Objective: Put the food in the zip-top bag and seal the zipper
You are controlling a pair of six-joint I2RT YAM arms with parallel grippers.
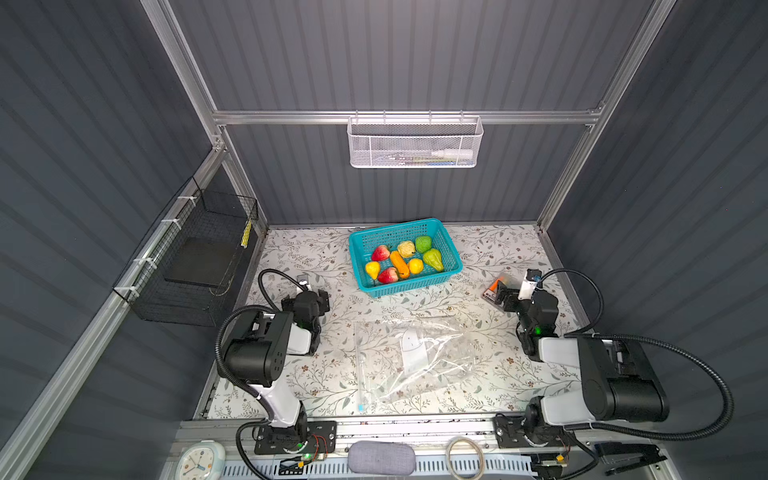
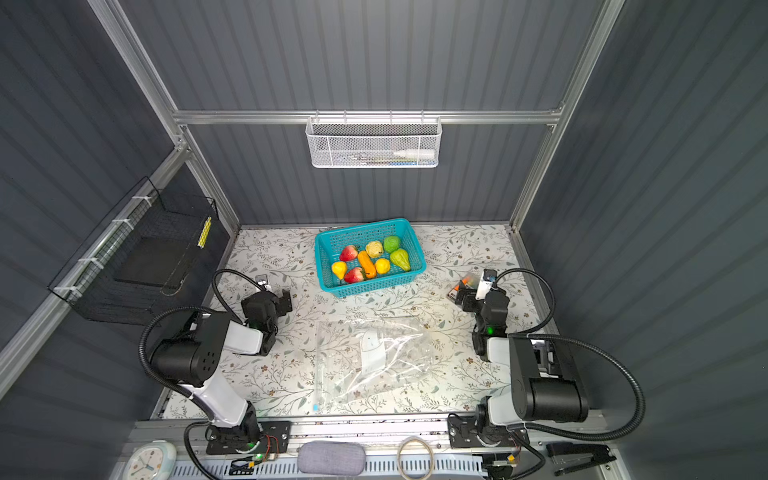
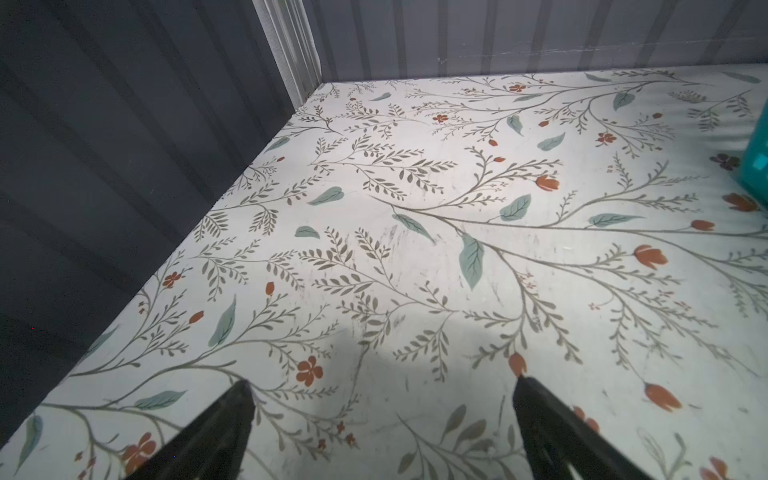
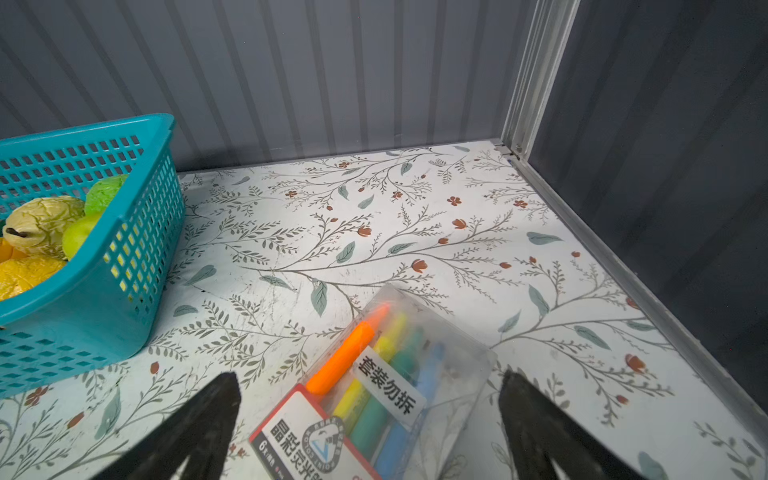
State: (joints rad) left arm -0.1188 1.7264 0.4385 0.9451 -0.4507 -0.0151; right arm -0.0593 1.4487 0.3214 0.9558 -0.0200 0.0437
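The robot's left gripper needs to next move to the middle of the zip-top bag's zipper edge (image 1: 357, 355), between the light-blue slider and the far corner of the bag, and close there.
The food (image 1: 400, 259) (image 2: 369, 259), several glossy red, yellow, orange and green toy fruits, lies in a teal perforated basket (image 1: 415, 286) (image 2: 374, 286) at the back middle. The clear zip-top bag (image 1: 436, 357) (image 2: 395, 353) lies flat at the front middle, its white label up. The zipper's light-blue slider (image 1: 360, 408) (image 2: 316, 407) sits at the bag's near left corner. My left gripper (image 1: 323, 300) (image 3: 382, 380) is open over bare tabletop, left of the bag. My right gripper (image 1: 498, 293) (image 4: 369, 374) is open, hovering above a highlighter packet (image 4: 374, 395), right of the basket (image 4: 104, 291).
The highlighter packet (image 1: 494, 286) lies at the right of the flowered tabletop. A white mesh basket (image 1: 413, 143) hangs on the back wall and a black wire basket (image 1: 195, 266) on the left wall. A clock (image 1: 199, 461), a grey pad (image 1: 380, 457) and a ring (image 1: 465, 457) lie on the front rail.
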